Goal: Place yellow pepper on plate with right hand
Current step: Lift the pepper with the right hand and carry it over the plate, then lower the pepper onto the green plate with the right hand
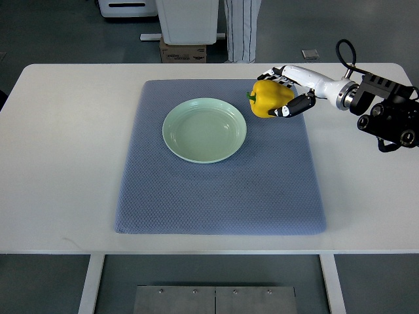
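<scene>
The robot's right gripper needs to release the yellow pepper near the middle of the pale green plate (209, 136).
A yellow pepper (268, 98) with a green stem pointing left sits at the back right of the blue-grey mat (216, 190), just right of the pale green plate (204, 129). My right hand (283, 93) reaches in from the right edge and its fingers (292, 106) wrap around the pepper's right side from behind and in front. The pepper is beside the plate's rim, not over it. The plate holds nothing. No left arm shows.
The mat lies on a white table (59, 150). Beyond the table's far edge stand a cardboard box (183, 51) and white furniture (188, 19). The right arm's black wrist unit (387, 118) hovers over the table's right side.
</scene>
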